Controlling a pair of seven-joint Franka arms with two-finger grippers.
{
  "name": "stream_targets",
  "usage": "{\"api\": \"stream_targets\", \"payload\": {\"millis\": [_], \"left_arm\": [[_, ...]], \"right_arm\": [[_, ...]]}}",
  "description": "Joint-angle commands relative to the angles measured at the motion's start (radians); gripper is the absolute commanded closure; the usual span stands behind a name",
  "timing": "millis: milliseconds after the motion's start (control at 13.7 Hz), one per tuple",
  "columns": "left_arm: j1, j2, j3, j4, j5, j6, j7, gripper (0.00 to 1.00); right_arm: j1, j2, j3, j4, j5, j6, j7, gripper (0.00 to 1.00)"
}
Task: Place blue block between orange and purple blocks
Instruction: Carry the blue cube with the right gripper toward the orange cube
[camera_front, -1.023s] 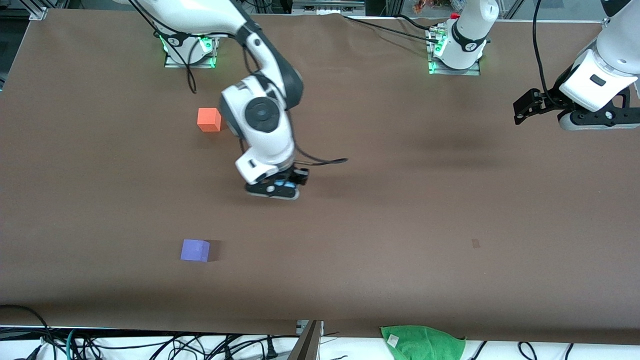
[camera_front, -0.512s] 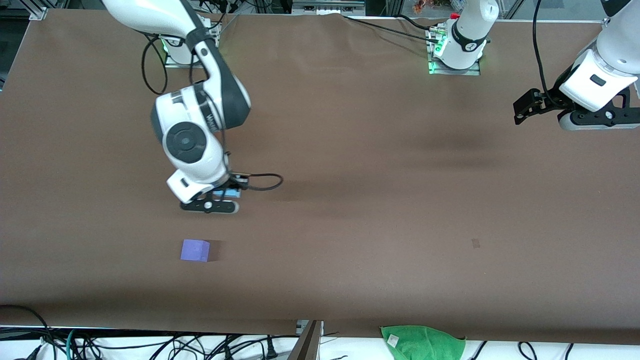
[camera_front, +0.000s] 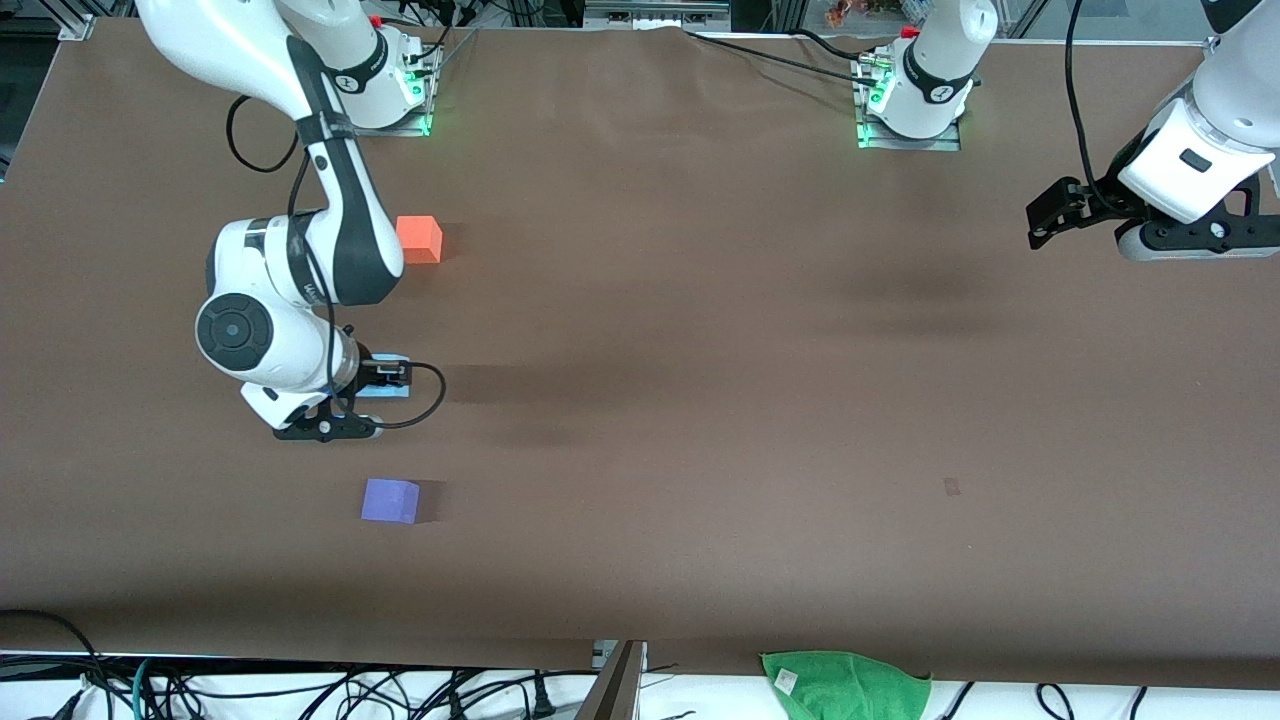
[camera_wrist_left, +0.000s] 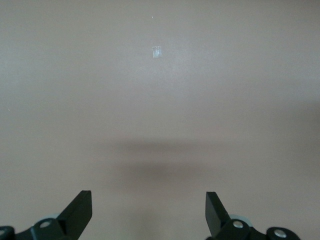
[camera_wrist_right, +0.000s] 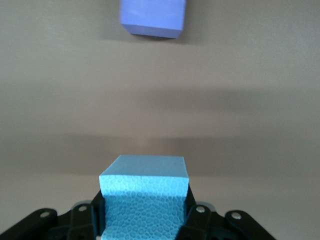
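Observation:
My right gripper will let go of the blue block on bare table, midway (camera_front: 402, 373) between the orange and purple blocks.
My right gripper (camera_front: 375, 385) is shut on the blue block (camera_front: 385, 390), which fills the space between its fingers in the right wrist view (camera_wrist_right: 144, 200). It hangs over the table between the orange block (camera_front: 418, 239) and the purple block (camera_front: 390, 500), which also shows in the right wrist view (camera_wrist_right: 152, 17). The orange block lies farther from the front camera, the purple block nearer. My left gripper (camera_front: 1045, 218) waits open and empty above the left arm's end of the table; its fingers (camera_wrist_left: 80, 212) stand wide apart over bare table.
A green cloth (camera_front: 845, 685) lies past the table's front edge. Cables (camera_front: 300, 690) run along that edge. The brown table (camera_front: 700, 400) has a small mark (camera_front: 951, 487) toward the left arm's end.
My right arm has swung toward the right arm's end of the table with the blue block, from mid-table to a spot between the orange and purple blocks. The left arm has not moved.

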Motion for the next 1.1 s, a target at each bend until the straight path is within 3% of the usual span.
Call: {"api": "stream_targets", "payload": {"millis": [0, 365, 731, 1023], "left_arm": [[0.007, 0.016, -0.001, 0.032, -0.024, -0.017, 0.015, 0.0], [0.009, 0.016, -0.001, 0.032, -0.024, -0.021, 0.016, 0.0], [0.009, 0.016, 0.001, 0.032, -0.024, -0.024, 0.016, 0.0], [0.009, 0.016, 0.001, 0.032, -0.024, -0.024, 0.016, 0.0]], "right_arm": [[0.013, -0.071, 0.0, -0.161, 0.017, 0.126, -0.026, 0.59], [0.013, -0.082, 0.005, -0.309, 0.018, 0.324, -0.039, 0.59], [0.015, -0.09, 0.017, -0.342, 0.038, 0.34, -0.039, 0.59], [0.015, -0.091, 0.037, -0.408, 0.038, 0.43, -0.04, 0.59]]}}
